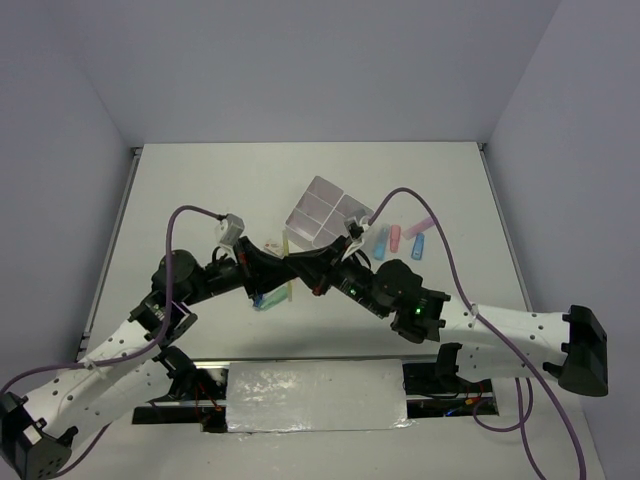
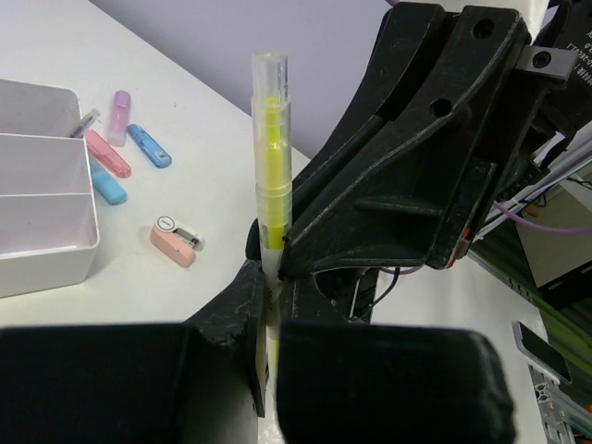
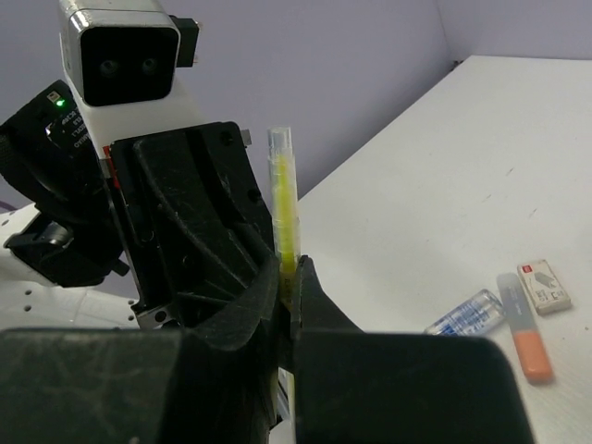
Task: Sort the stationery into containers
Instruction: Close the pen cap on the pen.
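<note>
Next, I open my right gripper and take the yellow pen nearer its upper end [image 2: 270, 79] before carrying it to the box, because both grippers crowd the pen's middle.
A thin yellow pen [image 2: 270, 148] stands upright between the two grippers above the table; it also shows in the right wrist view [image 3: 285, 199] and the top view [image 1: 286, 243]. My left gripper [image 2: 266, 277] is shut on its lower part. My right gripper [image 3: 291, 268] is shut on the same pen, facing the left one [image 1: 292, 264]. The white six-compartment box [image 1: 322, 210] lies just behind them; its wall shows at the left of the left wrist view [image 2: 55, 250]. Pink, blue and purple highlighters [image 2: 109, 154] and a pink mini stapler [image 2: 174, 242] lie beside the box.
Several highlighters [image 1: 395, 238] lie right of the box. An orange highlighter [image 3: 525, 328], an eraser [image 3: 544, 282] and a blue-patterned tube [image 3: 467, 313] lie on the table. Green and blue items [image 1: 268, 298] lie under the left arm. A purple cable [image 1: 440, 250] arcs over the right side.
</note>
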`<move>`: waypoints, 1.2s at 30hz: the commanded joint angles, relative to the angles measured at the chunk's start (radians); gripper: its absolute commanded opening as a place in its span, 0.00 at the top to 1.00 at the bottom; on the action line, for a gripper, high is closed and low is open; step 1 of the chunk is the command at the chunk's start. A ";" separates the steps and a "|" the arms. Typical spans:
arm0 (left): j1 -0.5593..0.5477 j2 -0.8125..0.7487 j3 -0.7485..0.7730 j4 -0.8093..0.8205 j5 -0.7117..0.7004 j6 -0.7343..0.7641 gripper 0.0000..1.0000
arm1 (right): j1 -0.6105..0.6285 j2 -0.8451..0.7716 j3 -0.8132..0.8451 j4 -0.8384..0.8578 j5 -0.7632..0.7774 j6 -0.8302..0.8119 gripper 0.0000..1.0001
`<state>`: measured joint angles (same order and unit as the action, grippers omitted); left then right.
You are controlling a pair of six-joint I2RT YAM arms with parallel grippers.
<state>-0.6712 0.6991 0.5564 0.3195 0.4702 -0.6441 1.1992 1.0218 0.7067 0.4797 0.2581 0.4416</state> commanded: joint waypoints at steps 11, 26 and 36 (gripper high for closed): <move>-0.008 -0.070 0.042 0.006 0.125 0.116 1.00 | 0.014 -0.071 0.066 -0.059 -0.030 -0.067 0.44; -0.084 -0.006 0.076 -0.049 0.110 0.173 1.00 | 0.014 -0.025 0.206 -0.170 -0.072 -0.158 0.50; -0.085 -0.010 0.091 -0.062 0.093 0.173 1.00 | 0.014 -0.008 0.157 -0.168 -0.079 -0.146 1.00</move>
<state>-0.7517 0.7025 0.5949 0.2222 0.5724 -0.4953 1.2064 1.0122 0.8680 0.3019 0.1944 0.3031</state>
